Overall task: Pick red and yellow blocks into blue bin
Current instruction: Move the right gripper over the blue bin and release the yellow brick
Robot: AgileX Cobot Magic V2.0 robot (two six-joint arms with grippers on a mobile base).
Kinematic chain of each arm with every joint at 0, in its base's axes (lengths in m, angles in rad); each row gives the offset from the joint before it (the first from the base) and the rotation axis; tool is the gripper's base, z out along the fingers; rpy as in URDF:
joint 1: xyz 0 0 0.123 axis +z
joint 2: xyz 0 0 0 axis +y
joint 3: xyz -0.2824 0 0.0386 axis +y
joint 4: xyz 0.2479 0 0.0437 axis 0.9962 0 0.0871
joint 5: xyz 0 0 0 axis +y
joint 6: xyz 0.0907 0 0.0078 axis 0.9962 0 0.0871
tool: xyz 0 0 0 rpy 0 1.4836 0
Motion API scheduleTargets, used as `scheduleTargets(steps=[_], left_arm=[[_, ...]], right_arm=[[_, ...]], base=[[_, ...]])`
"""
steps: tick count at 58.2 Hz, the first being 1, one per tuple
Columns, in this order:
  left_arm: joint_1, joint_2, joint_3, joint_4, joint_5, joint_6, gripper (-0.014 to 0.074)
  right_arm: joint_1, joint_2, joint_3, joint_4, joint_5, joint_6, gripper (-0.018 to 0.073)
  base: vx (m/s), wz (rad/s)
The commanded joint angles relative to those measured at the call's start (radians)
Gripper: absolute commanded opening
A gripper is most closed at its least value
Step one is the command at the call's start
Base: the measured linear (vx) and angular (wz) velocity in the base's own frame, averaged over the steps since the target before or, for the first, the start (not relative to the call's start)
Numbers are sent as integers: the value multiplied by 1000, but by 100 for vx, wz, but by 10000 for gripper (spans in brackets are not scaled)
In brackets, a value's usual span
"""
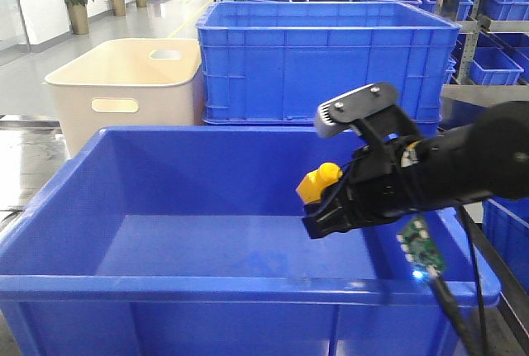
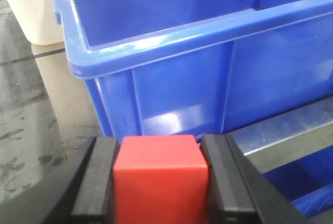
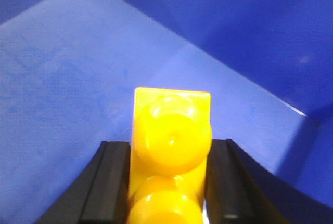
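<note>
My left gripper is going to let go of the red cube just inside the bin's near side [image 1: 139,272], in line with the cream tub.
The big smooth blue bin [image 1: 124,290] fills the foreground; its floor is bare. My right gripper [image 1: 324,207] is shut on the yellow brick [image 1: 319,181] and holds it over the bin's right side, above the floor. In the right wrist view the yellow brick [image 3: 171,146] sits between the two black fingers [image 3: 112,182], studs facing the camera, with the bin floor [image 3: 62,78] below. My left gripper [image 2: 160,182] is shut on the red cube [image 2: 160,177], outside the bin, below its rolled rim [image 2: 156,42] near a corner. The left arm is out of the front view.
A cream tub with handle cut-outs [image 1: 124,83] stands behind the bin at left. A ribbed blue crate [image 1: 322,59] stands behind it at centre. More blue crates [image 1: 496,50] sit on shelving at right. A shiny metal tabletop [image 2: 31,120] lies left of the bin.
</note>
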Motion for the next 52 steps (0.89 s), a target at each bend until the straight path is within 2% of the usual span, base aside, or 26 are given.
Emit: scheduleTargets(steps=[1,13,19,28,33,39,52], left_arm=[[-2,10,-23,-4,-85,-6,237],[-2,10,-23,-4,-85,-6,237],[-2,10,-23,-4,-85,-6,237],[-2,10,-23,-4,-85,-6,237],[-2,10,-23,-4,-85,-6,237],[-2,10,-23,-4,-85,-6,237],[-2,10,-23,-4,-85,-6,237]], right_arm=[[0,19,-77,4,-48,-1,367],[0,73,-95,3,-61,1,592],[0,56,-95,3,-47,-2,656],[0,-22,-95,7,12,15,644],[0,-90,-95,7,72,67,608],[0,-176,-69,10,120,78,561],[0,-446,206,12,-26,88,531]], base=[[0,0],[0,0],[0,0],[0,0],[0,0],[0,0],[0,0]])
